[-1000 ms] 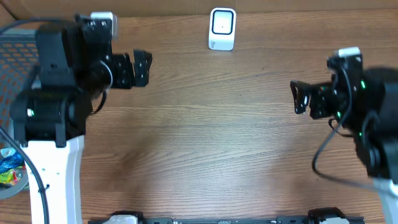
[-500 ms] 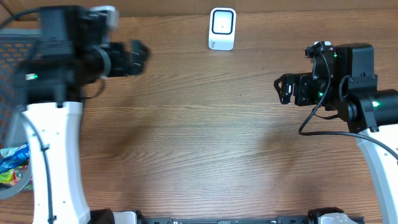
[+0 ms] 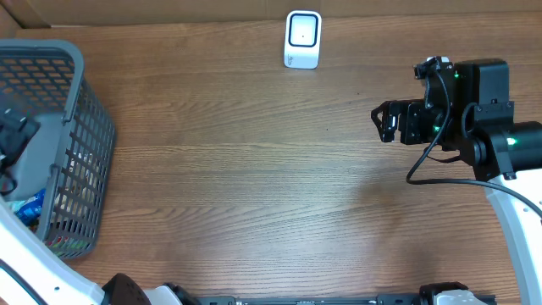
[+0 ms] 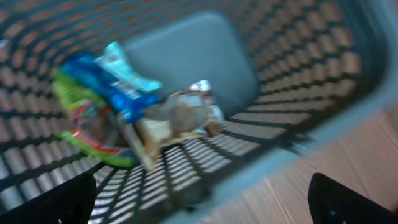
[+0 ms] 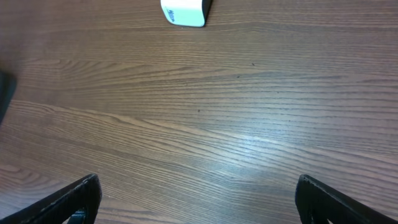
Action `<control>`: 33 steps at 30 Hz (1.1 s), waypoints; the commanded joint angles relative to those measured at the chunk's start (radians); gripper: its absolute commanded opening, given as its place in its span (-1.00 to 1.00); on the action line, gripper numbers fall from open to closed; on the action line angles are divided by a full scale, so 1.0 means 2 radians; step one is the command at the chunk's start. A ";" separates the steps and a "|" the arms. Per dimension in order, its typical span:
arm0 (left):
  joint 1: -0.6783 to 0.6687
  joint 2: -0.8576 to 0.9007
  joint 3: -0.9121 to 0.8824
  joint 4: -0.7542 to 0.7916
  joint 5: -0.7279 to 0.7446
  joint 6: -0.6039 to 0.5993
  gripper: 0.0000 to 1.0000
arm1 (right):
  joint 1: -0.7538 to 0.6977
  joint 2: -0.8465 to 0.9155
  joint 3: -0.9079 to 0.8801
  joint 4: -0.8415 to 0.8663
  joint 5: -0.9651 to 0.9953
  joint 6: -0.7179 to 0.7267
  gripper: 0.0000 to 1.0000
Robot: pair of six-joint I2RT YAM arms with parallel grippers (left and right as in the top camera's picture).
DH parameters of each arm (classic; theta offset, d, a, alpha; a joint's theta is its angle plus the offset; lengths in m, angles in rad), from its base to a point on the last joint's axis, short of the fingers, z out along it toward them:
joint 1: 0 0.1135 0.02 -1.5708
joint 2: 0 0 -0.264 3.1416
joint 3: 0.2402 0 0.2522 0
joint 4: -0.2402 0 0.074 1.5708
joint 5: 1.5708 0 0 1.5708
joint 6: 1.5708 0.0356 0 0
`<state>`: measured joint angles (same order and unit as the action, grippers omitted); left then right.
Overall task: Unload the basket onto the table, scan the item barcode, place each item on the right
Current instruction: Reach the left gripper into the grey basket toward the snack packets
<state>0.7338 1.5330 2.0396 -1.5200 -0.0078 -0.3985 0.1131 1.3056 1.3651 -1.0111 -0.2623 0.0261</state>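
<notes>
The robot's left gripper should next move to the beige paper end [image 3: 66,196] [image 4: 153,133] of the silvery brown packet in the grey mesh basket and close there.
Several snack packets lie in the grey mesh basket [image 3: 80,127] at the table's left: a blue one [image 4: 124,87], a green one [image 4: 87,118] and a silvery brown one [image 4: 180,115]. My left gripper [image 4: 202,186] hangs open over the basket's near wall, nothing between its fingers; the left wrist view is blurred. The white barcode scanner [image 3: 302,38] stands at the table's far edge, also seen as the scanner [image 5: 182,12] in the right wrist view. My right gripper [image 3: 387,121] hovers open and empty over bare wood at the right, pointing left.
A cardboard wall [image 3: 254,8] runs along the back edge. Wood table [image 3: 254,195] stretches between basket and right arm. The left arm's white link [image 3: 34,271] crosses the lower left corner.
My left arm has swung left off the table's back area to over the basket, uncovering it in the overhead view. The right arm shifted slightly, then held still.
</notes>
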 commanded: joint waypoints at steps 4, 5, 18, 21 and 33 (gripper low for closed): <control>0.040 0.041 -0.047 0.001 -0.031 -0.048 1.00 | 0.002 -0.001 0.015 0.002 -0.005 0.002 1.00; 0.045 0.048 -0.056 0.004 -0.033 -0.052 1.00 | 0.002 -0.001 0.015 0.001 -0.005 0.002 1.00; 0.055 0.100 -0.187 0.078 -0.039 -0.056 1.00 | 0.002 -0.001 0.014 -0.004 -0.004 0.002 1.00; 0.055 0.100 -0.235 0.109 -0.036 -0.056 1.00 | 0.002 -0.001 0.014 -0.005 -0.005 0.002 1.00; 0.054 0.100 -0.428 0.322 0.003 -0.071 0.99 | 0.002 0.000 0.014 -0.004 -0.004 0.002 1.00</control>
<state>0.8425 1.7237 1.2457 -0.9142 -0.0242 -0.5060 0.1131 1.3056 1.3651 -1.0222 -0.2634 0.0265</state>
